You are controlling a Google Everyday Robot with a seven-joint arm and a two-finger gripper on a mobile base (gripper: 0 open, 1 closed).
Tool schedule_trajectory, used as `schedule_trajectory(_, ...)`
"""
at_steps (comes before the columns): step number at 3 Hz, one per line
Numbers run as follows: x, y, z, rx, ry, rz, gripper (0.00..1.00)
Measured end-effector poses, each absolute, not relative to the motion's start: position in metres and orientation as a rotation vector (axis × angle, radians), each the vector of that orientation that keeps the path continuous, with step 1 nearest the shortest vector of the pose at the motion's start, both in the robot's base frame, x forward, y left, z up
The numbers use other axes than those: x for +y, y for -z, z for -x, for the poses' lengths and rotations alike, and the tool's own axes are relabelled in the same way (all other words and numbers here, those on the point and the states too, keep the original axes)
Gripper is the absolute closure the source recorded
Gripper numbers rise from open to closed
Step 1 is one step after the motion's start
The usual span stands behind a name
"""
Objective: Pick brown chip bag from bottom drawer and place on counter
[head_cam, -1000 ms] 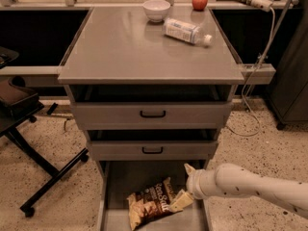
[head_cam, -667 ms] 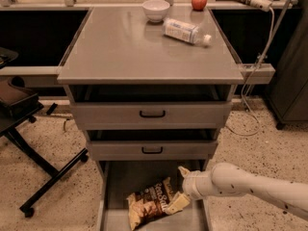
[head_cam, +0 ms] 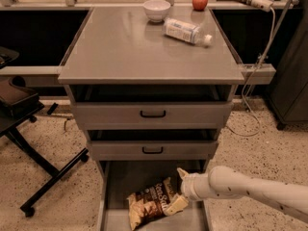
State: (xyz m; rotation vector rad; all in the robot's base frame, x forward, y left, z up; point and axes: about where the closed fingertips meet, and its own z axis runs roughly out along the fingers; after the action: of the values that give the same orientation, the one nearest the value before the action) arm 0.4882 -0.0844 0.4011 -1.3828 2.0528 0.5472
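I should grip the end of the brown chip bag (head_cam: 177, 198) nearest the white arm to lift it from the bottom drawer.
The brown chip bag (head_cam: 150, 200) lies flat on the floor of the open bottom drawer (head_cam: 118, 179), tilted, with its tan end toward the front left. My gripper (head_cam: 178, 189) reaches in from the right on a white arm, low in the drawer at the bag's right end. Its fingers are spread open: one fingertip (head_cam: 182, 173) points up past the bag and the other lies against the bag's right edge. The counter (head_cam: 125, 47) is the grey top of the cabinet, well above the gripper.
On the counter's far side stand a white bowl (head_cam: 157, 9), a red apple (head_cam: 199, 1) and a clear bottle (head_cam: 186, 32) on its side. The two upper drawers (head_cam: 152, 113) are slightly open. A black chair base (head_cam: 43, 177) stands left; a cable (head_cam: 255, 66) hangs right.
My gripper has moved a little to the left and lower, closer onto the right end of the chip bag. The bag lies where it was.
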Motion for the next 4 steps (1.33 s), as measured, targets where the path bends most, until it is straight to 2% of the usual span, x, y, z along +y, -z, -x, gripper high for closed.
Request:
schedule_trajectory(3,-0.067,-0.284,-0.507,2.05,-0.604,1.347,0.0)
schedule_trajectory(4,-0.053,-0.263,-0.505,2.061,-0.709,1.409,0.0)
